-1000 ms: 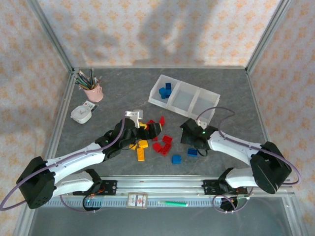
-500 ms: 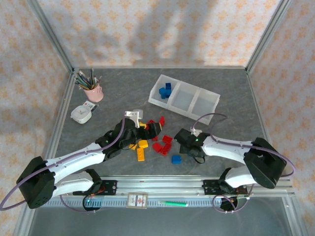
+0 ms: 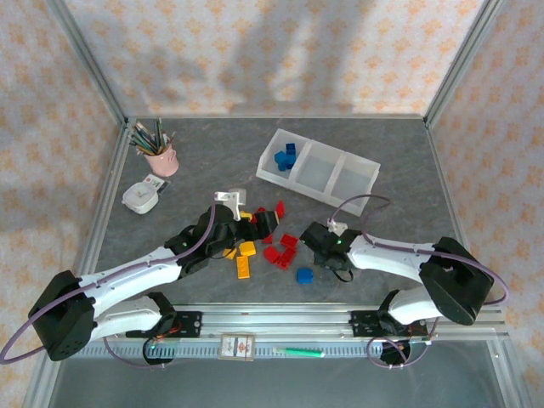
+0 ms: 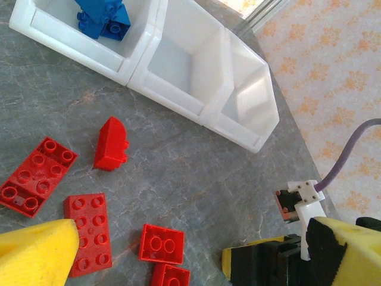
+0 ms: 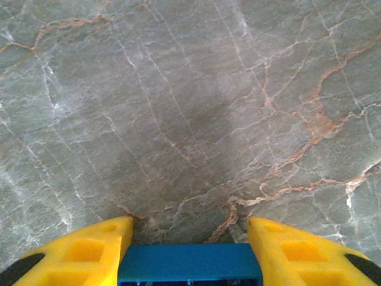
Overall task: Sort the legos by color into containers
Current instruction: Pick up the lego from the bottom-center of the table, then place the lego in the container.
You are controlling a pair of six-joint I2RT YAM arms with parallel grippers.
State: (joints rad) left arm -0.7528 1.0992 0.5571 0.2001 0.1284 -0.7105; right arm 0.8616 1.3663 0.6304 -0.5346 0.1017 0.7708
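Note:
Next, my right gripper lets go of the blue lego on the pile of blue legos (image 3: 286, 161) in the white tray's end compartment.
The containers (image 3: 319, 170) are one white tray at the back right. Its left compartment holds blue legos (image 4: 101, 15); the other two compartments (image 4: 178, 59) look bare. Red legos (image 3: 280, 251) and yellow ones (image 3: 246, 259) lie scattered mid-table, and a blue one (image 3: 304, 274) sits apart near the front. My right gripper (image 3: 333, 255) is down at the tabletop. In its wrist view the right gripper (image 5: 189, 229) has both yellow fingers pressed against a blue lego (image 5: 189, 262). My left gripper (image 4: 193, 238) hangs open over the red legos (image 4: 161, 243), holding nothing.
A pink cup of pencils (image 3: 160, 157) and a small white round dish (image 3: 140, 198) stand at the back left. Metal frame posts and patterned walls close in the table. The right arm's wrist (image 4: 297, 202) sits close beside my left gripper.
My right gripper moved left and down over a blue lego and closed its fingers onto it. The left arm stayed still.

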